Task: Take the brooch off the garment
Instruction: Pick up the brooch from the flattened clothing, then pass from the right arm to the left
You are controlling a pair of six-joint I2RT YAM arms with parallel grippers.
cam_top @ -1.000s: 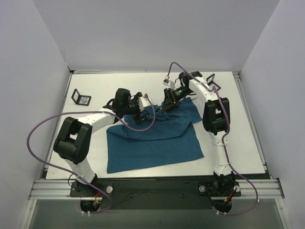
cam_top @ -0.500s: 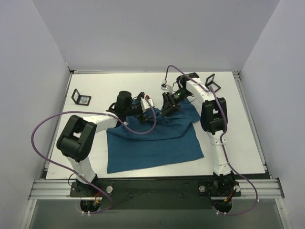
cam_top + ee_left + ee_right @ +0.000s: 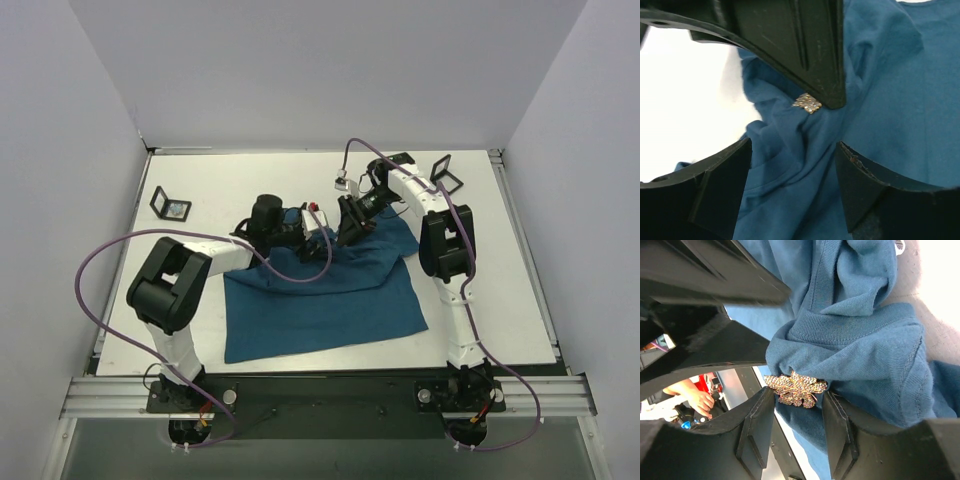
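The fold by the brooch lies loose in my open left gripper, so next I pinch it and retake the brooch's edge (image 3: pixel 797 402) with my right gripper.
The dark teal garment (image 3: pixel 330 300) lies spread on the table, its upper edge bunched and lifted between the two grippers. In the right wrist view the gold-orange brooch (image 3: pixel 796 388) sits on a raised fold of cloth (image 3: pixel 855 340). My right gripper (image 3: pixel 797 401) is shut on it, one finger at each side. My left gripper (image 3: pixel 792 150) is open, with wrinkled garment (image 3: pixel 890 75) lying between its fingers. From there the brooch (image 3: pixel 807 103) shows just ahead, against the tip of the right gripper's black finger (image 3: pixel 810 50). Seen from above, both grippers, left (image 3: pixel 312 232) and right (image 3: pixel 350 228), meet at the garment's top edge.
A small black square frame (image 3: pixel 171 206) stands at the table's left, another (image 3: pixel 446 172) at the back right by the right arm. Purple cables loop over both arms. White walls close the table on three sides.
My left gripper has slid right along the garment's top edge, closer to the right gripper, and its jaws have narrowed a little. The right gripper has kept its hold and shifted slightly left.
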